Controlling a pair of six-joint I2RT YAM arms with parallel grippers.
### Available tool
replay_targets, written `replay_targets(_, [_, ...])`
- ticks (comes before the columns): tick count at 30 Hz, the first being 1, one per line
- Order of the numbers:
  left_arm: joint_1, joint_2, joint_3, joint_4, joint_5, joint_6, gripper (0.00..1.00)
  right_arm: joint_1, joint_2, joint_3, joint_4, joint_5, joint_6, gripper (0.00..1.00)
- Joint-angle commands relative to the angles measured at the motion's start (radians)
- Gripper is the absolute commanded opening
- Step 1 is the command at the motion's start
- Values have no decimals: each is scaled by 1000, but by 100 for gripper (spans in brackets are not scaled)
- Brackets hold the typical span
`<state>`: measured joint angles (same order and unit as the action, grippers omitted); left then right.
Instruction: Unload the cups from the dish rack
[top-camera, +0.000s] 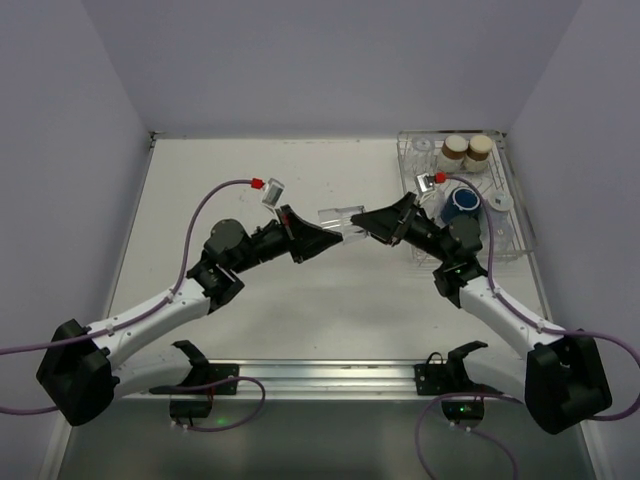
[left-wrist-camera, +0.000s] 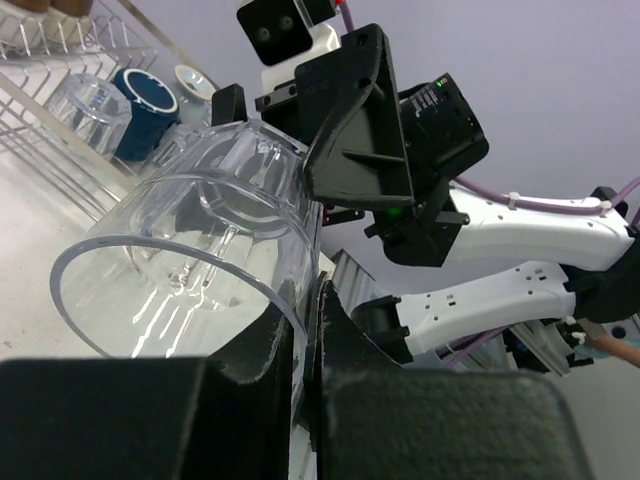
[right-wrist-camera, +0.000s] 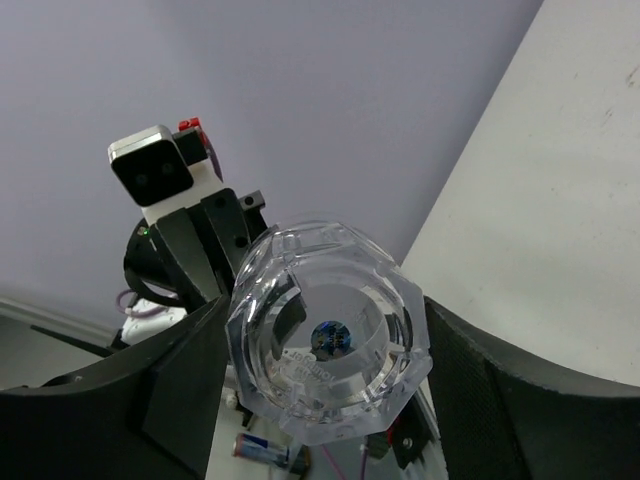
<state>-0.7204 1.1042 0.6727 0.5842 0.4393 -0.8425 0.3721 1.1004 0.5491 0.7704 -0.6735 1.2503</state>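
The robot's left gripper should put the clear tumbler down on the bare table (top-camera: 231, 236) under its own wrist, far away from the dish rack.
A clear glass tumbler (top-camera: 340, 216) hangs on its side above the table's middle, held from both ends. My left gripper (top-camera: 321, 240) is shut on its rim, one finger inside the mouth and one outside (left-wrist-camera: 308, 292). My right gripper (top-camera: 368, 226) is shut on the tumbler's faceted base (right-wrist-camera: 330, 345), a finger on each side. The silver wire dish rack (top-camera: 506, 236) stands at the far right. It holds a dark blue mug (top-camera: 462, 204), two cream cups with brown bands (top-camera: 468, 150) and another clear tumbler (left-wrist-camera: 88, 106).
A metal rail (top-camera: 330, 376) with both arm bases runs along the near edge. Purple-grey walls close in the table at the back and both sides. Cables loop from each wrist. A white upturned cup (top-camera: 497, 203) sits in the rack beside the mug.
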Motion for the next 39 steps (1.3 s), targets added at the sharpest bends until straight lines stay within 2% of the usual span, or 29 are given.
replay_targets(1, [-4,-32,34,-38,-157,129,0,21,27,-23,57,-40,8,78])
replay_targets(2, [-2,-35,71,-140,-239,153,0,21,21,-17,23,-35,-11,89])
replay_targets(3, [-2,-32,96,-197,-278,199,0,21,13,-11,-85,-29,-72,98])
replay_targets(6, [-2,34,238,-516,-495,262,0,21,-42,11,-282,43,-191,99])
replay_targets(7, [1,55,299,-666,-540,279,0,21,-60,17,-330,101,-219,99])
replay_targets(9, [6,100,332,-751,-622,319,0,21,-111,25,-490,167,-314,99])
replay_targets(11, [24,127,369,-855,-687,344,0,21,-140,23,-555,250,-366,99])
replay_targets(16, [147,262,502,-1101,-691,428,0,21,-206,54,-762,337,-515,99])
replay_targets(18, [212,316,534,-1156,-673,474,0,21,-221,57,-822,357,-554,99])
replay_targets(24, [399,499,616,-1270,-576,562,0,21,-264,22,-835,384,-609,99])
replay_targets(27, [429,572,625,-1281,-528,565,0,21,-264,22,-844,394,-631,99])
replay_targets(33, [455,641,623,-1297,-568,571,0,22,-283,9,-846,411,-644,99])
replay_targets(36, [463,657,628,-1298,-574,574,13,22,-295,2,-841,425,-650,99])
replay_targets(37, [463,658,631,-1299,-574,573,28,21,-294,2,-842,431,-652,99])
replay_targets(39, [463,646,636,-1298,-579,573,45,22,-289,0,-842,446,-654,99])
